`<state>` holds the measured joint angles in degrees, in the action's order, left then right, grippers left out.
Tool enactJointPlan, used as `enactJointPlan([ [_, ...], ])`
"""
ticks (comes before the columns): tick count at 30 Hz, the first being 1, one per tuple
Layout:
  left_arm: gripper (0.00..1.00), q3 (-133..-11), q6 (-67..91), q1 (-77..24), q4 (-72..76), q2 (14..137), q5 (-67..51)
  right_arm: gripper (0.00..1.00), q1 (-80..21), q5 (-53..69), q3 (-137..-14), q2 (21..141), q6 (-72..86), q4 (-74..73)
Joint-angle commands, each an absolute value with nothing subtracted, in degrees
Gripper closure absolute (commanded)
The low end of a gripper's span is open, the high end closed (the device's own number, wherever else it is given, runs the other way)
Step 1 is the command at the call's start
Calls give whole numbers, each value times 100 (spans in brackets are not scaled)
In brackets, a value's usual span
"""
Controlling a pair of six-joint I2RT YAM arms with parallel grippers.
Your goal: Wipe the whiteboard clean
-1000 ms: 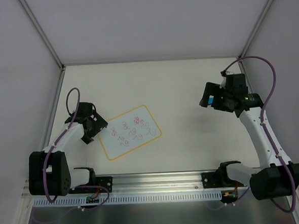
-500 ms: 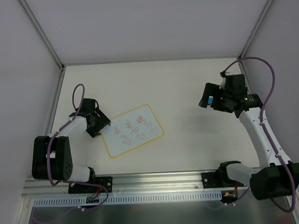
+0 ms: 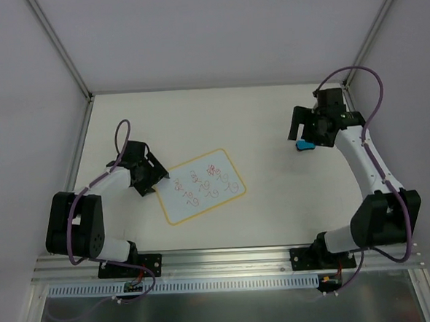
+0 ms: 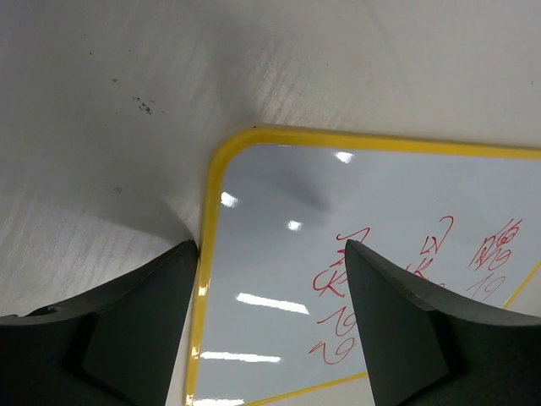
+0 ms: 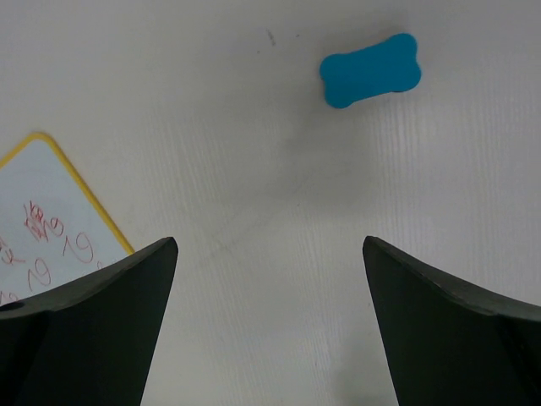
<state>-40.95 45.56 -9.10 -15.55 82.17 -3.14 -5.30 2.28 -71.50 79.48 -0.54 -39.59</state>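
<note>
The blue eraser has a narrow middle (image 3: pixel 305 145) (image 5: pixel 372 71) between its long sides. Next, my right gripper closes there, with one finger on each of the eraser's long sides.
The whiteboard (image 3: pixel 202 185) lies tilted on the table, white with a yellow rim and red scribbles. My left gripper (image 3: pixel 160 180) is open at the board's left corner. In the left wrist view (image 4: pixel 270 326) one finger sits on the table just outside the yellow rim and the other over the board (image 4: pixel 279 254). The small blue eraser (image 3: pixel 302 146) lies on the table at the right, apart from the board. My right gripper (image 3: pixel 297 130) hovers just beyond it, open and empty. The right wrist view (image 5: pixel 270 326) shows the eraser (image 5: pixel 370 69) ahead and a board corner (image 5: pixel 34 211) at the left.
Grey walls with metal posts close the table at the back and both sides. A metal rail (image 3: pixel 229 266) with the arm bases runs along the near edge. Purple cables loop off both arms.
The left gripper has moved right and the whiteboard has slid right with it. The right gripper has pulled back toward the far side, uncovering the blue eraser, which stays in place.
</note>
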Motion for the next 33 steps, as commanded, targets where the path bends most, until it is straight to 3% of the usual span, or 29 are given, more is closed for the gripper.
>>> enactJointPlan([
  [1, 27, -4078, 4518, -1002, -1802, 8201, -430, 3, -203, -525, -7690, 8541, 472, -4051],
  [7, 21, -4122, 4281, -1002, -1802, 7919, -466, 8, -141, -1668, -8208, 9762, 2309, -4438],
  [18, 2, -4113, 3613, -1002, -1925, 7453, -396, 8, -141, -2197, -8754, 10880, 4552, -4597],
  [33, 1, -4184, 3243, -1002, -2057, 7392, -264, 20, -53, -1960, -8939, 11601, 5274, -4255],
])
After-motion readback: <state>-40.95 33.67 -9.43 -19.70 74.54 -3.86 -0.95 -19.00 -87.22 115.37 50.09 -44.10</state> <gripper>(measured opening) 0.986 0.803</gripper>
